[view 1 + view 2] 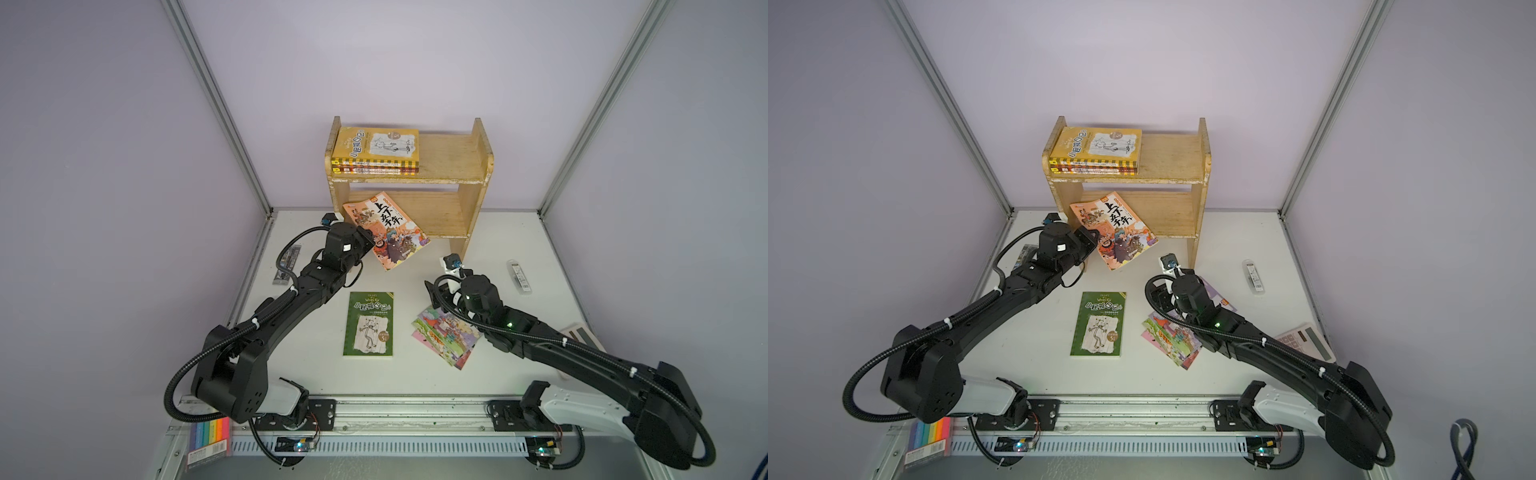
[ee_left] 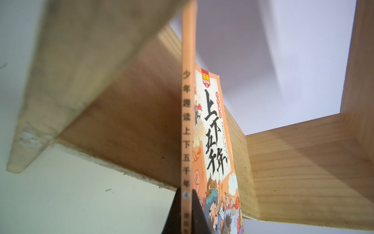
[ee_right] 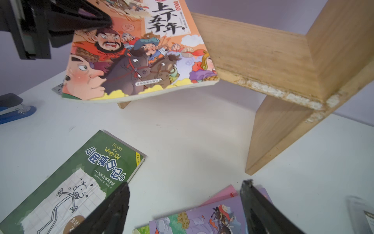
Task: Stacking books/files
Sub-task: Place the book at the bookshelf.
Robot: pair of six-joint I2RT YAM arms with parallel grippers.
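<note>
Next, my left gripper releases the orange cartoon book on the wooden shelf's lower level point(image 1: 385, 224) point(image 2: 204, 165), under the yellow book. The orange book is tilted at that level's mouth.
My left gripper point(image 2: 186, 192) is shut on the spine of an orange cartoon book point(image 1: 386, 230) with black calligraphy. It holds the book tilted off the table, at the mouth of the wooden shelf's point(image 1: 457, 158) lower level. A yellow book point(image 1: 376, 149) tops a short stack on the upper level, at its left end. A green book point(image 1: 368, 324) with a stick-boy sketch lies flat mid-table. My right gripper point(image 3: 187, 184) hangs open just over a fanned pile of thin cartoon books point(image 1: 444, 336), purple point(image 3: 202, 218) on top, with nothing between its fingers.
A pinkish calculator point(image 1: 1308, 340) lies at the right edge behind my right arm. A slim white case point(image 1: 519, 276) lies beyond it. A blue stapler point(image 3: 14, 109) and a flat pack point(image 1: 286, 264) sit at the left. A highlighter pack point(image 1: 210, 440) rests by the front rail.
</note>
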